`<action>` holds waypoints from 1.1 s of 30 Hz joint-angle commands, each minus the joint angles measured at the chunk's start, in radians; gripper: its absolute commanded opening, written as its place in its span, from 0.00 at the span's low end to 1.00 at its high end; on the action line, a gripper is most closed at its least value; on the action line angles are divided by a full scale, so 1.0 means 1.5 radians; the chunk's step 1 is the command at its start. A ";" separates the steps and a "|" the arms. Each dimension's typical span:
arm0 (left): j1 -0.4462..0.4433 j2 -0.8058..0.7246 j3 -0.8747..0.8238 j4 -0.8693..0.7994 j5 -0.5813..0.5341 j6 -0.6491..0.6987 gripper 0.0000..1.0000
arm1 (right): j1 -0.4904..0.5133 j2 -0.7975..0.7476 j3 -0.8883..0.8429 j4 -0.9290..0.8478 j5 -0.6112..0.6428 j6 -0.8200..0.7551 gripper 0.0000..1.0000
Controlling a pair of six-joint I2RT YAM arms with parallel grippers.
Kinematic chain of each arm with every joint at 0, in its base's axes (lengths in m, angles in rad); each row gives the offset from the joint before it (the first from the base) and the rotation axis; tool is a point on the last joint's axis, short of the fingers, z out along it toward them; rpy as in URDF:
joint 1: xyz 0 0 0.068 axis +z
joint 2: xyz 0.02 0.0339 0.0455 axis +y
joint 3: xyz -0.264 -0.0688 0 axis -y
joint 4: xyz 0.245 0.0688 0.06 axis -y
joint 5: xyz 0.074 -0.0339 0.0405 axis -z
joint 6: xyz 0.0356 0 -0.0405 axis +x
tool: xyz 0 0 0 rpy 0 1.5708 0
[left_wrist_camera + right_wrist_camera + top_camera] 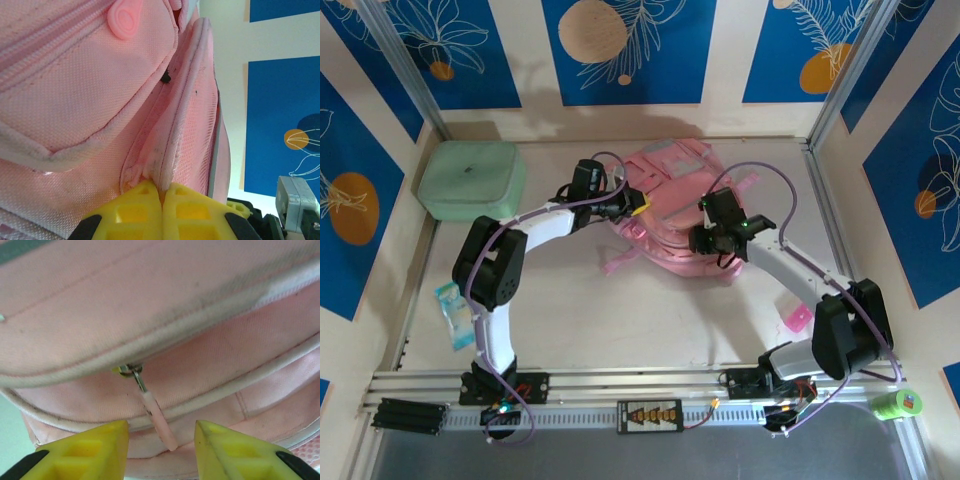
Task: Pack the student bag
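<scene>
The zipper pull's loose tip is all that reaches between my right gripper's open fingers, so next I move in and grip the pull (143,388) close to its metal slider before pulling it along.
The student bag (670,195), a soft pink backpack, lies at the back middle of the table. My left gripper (636,208) is at its left side. In the left wrist view the yellow fingers (162,192) are shut on a padded pink edge of the bag (75,90) beside a mesh panel. My right gripper (722,245) is at the bag's near right edge. Its jaws (161,432) stand open in the right wrist view. A pale pink zipper pull (161,424) hangs loose between them from a metal slider (131,371), touching neither finger.
A mint green case (472,178) sits at the back left. A blue-clear packet (452,312) lies by the left arm's base. A small pink item (797,320) is near the right arm. A green tape roll (898,403) rests at the front right.
</scene>
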 commanded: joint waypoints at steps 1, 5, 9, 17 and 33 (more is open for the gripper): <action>0.016 -0.031 0.027 0.009 0.005 0.025 0.00 | 0.021 0.008 0.037 -0.021 0.047 -0.006 0.41; 0.016 -0.029 0.027 0.009 0.005 0.024 0.00 | 0.021 0.019 0.032 0.001 0.041 -0.002 0.41; 0.017 -0.029 0.028 0.010 0.006 0.024 0.00 | 0.017 0.042 0.039 0.003 0.050 0.008 0.39; 0.022 -0.030 0.032 -0.008 0.001 0.040 0.00 | 0.003 0.046 0.042 0.013 0.066 0.022 0.11; 0.046 0.010 0.111 -0.164 -0.031 0.189 0.01 | 0.037 -0.008 0.009 -0.004 -0.070 0.068 0.00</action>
